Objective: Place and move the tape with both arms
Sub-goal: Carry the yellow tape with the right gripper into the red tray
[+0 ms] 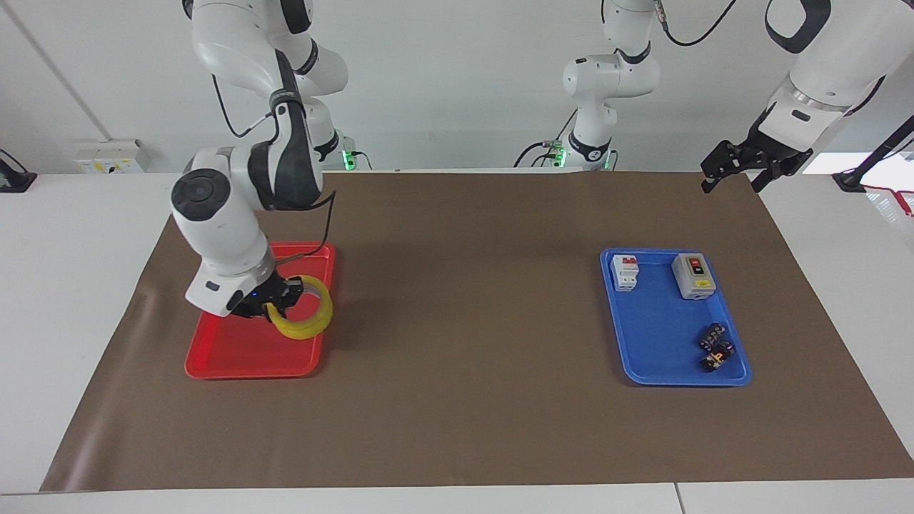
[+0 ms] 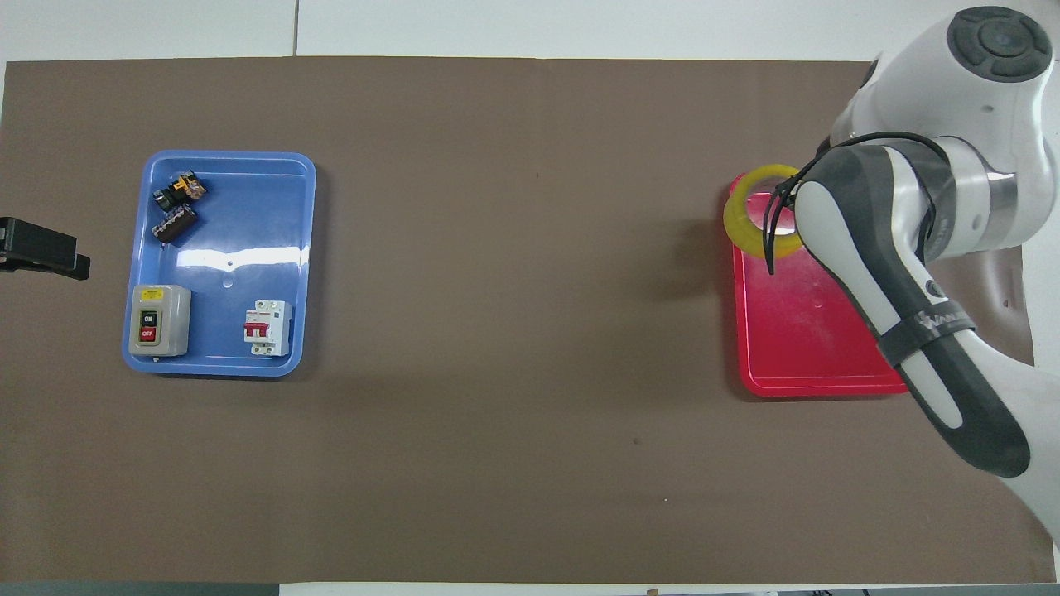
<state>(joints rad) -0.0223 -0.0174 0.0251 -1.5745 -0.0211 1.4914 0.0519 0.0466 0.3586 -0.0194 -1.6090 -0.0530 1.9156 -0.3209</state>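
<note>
Next, I let go of the tape with my right gripper near the middle of the red tray [image 2: 822,281].
The tape [image 1: 319,317] is a yellow roll, held tilted in the air over the red tray [image 1: 235,351], above the tray's edge toward the table's middle. My right gripper [image 1: 275,304] is shut on the roll's wall. In the overhead view the tape [image 2: 744,222] shows over the red tray's [image 2: 795,356] corner, and the right arm hides the gripper. My left gripper [image 1: 732,178] is open and empty, and waits in the air over the mat's side edge, beside the blue tray, at the left arm's end. It shows at the picture's edge in the overhead view [image 2: 41,248].
A blue tray [image 1: 664,357] toward the left arm's end holds a grey switch box [image 1: 693,275], a white breaker [image 1: 625,272] and small dark parts [image 1: 715,346]. A brown mat [image 1: 457,414] covers the table. Two smaller white arms stand at the robots' end.
</note>
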